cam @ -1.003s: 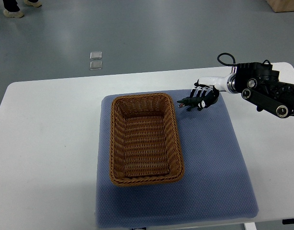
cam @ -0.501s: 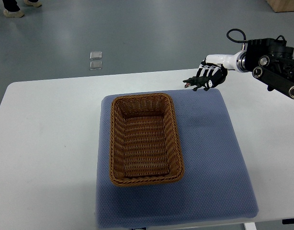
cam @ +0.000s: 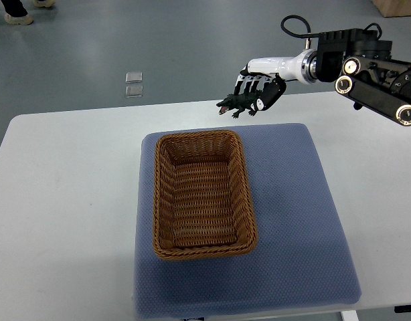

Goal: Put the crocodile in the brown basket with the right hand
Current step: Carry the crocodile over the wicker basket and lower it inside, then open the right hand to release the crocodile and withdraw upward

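Observation:
My right gripper needs to set the crocodile down on the bottom of the brown basket [cam: 186,185], just past the middle of the basket. The crocodile hangs raised above the table's far edge.
A small dark green crocodile [cam: 234,103] hangs in the air, snout pointing left, with my right hand [cam: 258,93] shut on its rear half. The hand is raised above the table's far edge, beyond the far right corner of the brown basket [cam: 160,200]. That woven rectangular basket holds nothing and sits on a blue mat [cam: 306,221]. My right arm [cam: 366,57] reaches in from the upper right. The left arm is out of sight.
The blue mat lies on a white table [cam: 65,200]. Grey floor stretches beyond the table, with a small clear object [cam: 134,84] on it and a person's shoes [cam: 18,13] at the top left corner.
My right hand has lifted the crocodile off the mat's far right area and carried it up and to the left, toward the basket's far end.

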Motion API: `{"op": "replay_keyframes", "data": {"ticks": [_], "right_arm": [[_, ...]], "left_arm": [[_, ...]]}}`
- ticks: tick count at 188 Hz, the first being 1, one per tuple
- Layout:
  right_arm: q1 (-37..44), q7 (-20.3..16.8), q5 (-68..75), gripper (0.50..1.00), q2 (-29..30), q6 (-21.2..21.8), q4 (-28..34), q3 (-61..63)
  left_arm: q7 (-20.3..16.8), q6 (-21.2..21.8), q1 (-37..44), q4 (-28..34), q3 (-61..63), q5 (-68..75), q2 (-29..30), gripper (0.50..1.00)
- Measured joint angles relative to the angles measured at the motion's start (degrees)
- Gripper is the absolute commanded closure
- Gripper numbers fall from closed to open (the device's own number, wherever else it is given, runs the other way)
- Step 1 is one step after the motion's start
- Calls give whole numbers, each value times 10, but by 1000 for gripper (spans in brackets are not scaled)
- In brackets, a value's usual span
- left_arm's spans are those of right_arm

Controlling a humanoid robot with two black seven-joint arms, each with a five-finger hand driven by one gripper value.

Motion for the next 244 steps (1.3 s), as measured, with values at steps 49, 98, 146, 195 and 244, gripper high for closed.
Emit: {"op": "replay_keyframes", "data": {"ticks": [49,98,146,195,244], "right_arm": [[-15,32,1,1000,57,-5,20,0],[-69,42,-1,1000,102,-16,33,-1],[-112,42,-8,1000,138,-41,33,-5],[-137,41,-18,1000,141,-42,27,-12],[-134,41,-22,1000,115,-41,27,-10]], "left_arm": [[0,0,0,0,0,0,0,500],[0,-1,0,0,0,0,0,500],[0,-1,0,1,0,0,0,500],[0,-1,0,0,-1,0,0,500],[0,-1,0,0,0,0,0,500]]}}
